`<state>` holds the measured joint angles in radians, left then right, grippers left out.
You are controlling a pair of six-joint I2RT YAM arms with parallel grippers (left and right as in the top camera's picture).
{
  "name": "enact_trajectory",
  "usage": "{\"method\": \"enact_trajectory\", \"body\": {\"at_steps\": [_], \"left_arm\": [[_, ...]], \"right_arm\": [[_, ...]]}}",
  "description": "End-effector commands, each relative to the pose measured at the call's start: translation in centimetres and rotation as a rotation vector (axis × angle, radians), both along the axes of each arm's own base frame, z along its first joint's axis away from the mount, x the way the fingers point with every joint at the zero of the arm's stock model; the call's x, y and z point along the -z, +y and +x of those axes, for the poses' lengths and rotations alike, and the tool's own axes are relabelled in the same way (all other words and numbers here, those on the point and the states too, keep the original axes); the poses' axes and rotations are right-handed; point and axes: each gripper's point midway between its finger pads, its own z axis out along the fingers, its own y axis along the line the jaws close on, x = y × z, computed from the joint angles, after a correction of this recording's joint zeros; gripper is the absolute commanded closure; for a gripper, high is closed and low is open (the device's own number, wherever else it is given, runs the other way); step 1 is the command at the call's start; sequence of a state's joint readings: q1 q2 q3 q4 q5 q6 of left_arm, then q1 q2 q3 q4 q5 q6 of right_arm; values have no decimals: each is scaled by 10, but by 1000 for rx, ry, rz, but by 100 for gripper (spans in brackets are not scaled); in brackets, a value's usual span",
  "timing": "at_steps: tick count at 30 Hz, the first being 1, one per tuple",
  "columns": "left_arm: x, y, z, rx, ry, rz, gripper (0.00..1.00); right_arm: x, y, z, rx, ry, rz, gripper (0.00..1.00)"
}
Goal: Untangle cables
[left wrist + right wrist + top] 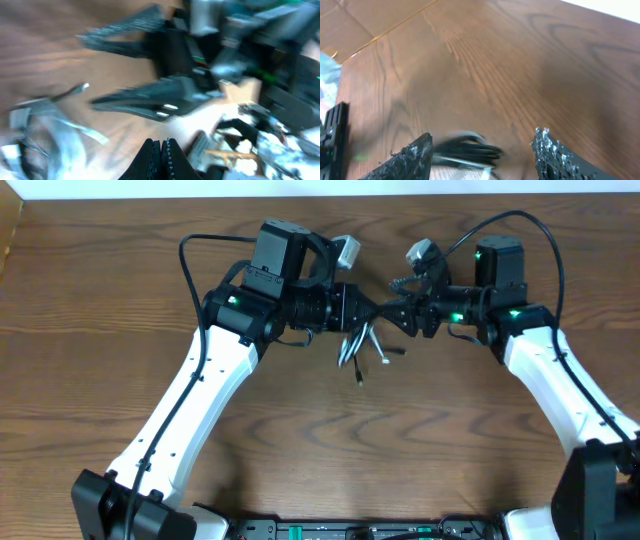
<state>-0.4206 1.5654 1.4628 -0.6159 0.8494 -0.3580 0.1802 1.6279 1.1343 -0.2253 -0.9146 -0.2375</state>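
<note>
I will back my shut left gripper off, open it and take a piece of black cable [466, 149], as the cables sit loose beside it and my open right gripper.
The cables [362, 348] are a small bundle of black and white cords, in the air just below the spot where both grippers meet at the table's middle. My left gripper [374, 308] [161, 150] is shut, fingers pressed together. No strand shows between them, and the white cord [55, 132] is a blur to its left. My right gripper [398, 311] [482, 152] faces it, open. Black loops of the cables [467, 149] sit between its fingers [410, 160] without being clamped. In the left wrist view the right gripper's spread fingers [145, 100] fill the middle.
Thick black wires arch over both arms [190, 260] [540, 230]. The wooden table [320, 450] stretches toward me between the two white arm links. A seam with a lighter surface shows at the table's far left corner [350, 35].
</note>
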Motion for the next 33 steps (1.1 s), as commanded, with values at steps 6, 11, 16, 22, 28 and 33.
{"method": "enact_trajectory", "body": {"at_steps": [6,11,16,22,28,33], "left_arm": [[-24,2,-13,94,41,-136,93],[-10,16,1,7,42,-56,92],[39,58,26,-236,43,251,92],[89,100,40,-378,56,513,91],[128,107,48,-263,52,603,87],[165,124,49,-172,141,604,87]], "right_arm": [[-5,8,-6,-93,-40,38,41],[3,-10,9,26,26,10,43],[14,-37,25,195,137,-9,39],[30,-50,25,274,211,-64,38],[52,-68,26,391,283,-162,37],[57,-72,23,407,302,-191,36]]}}
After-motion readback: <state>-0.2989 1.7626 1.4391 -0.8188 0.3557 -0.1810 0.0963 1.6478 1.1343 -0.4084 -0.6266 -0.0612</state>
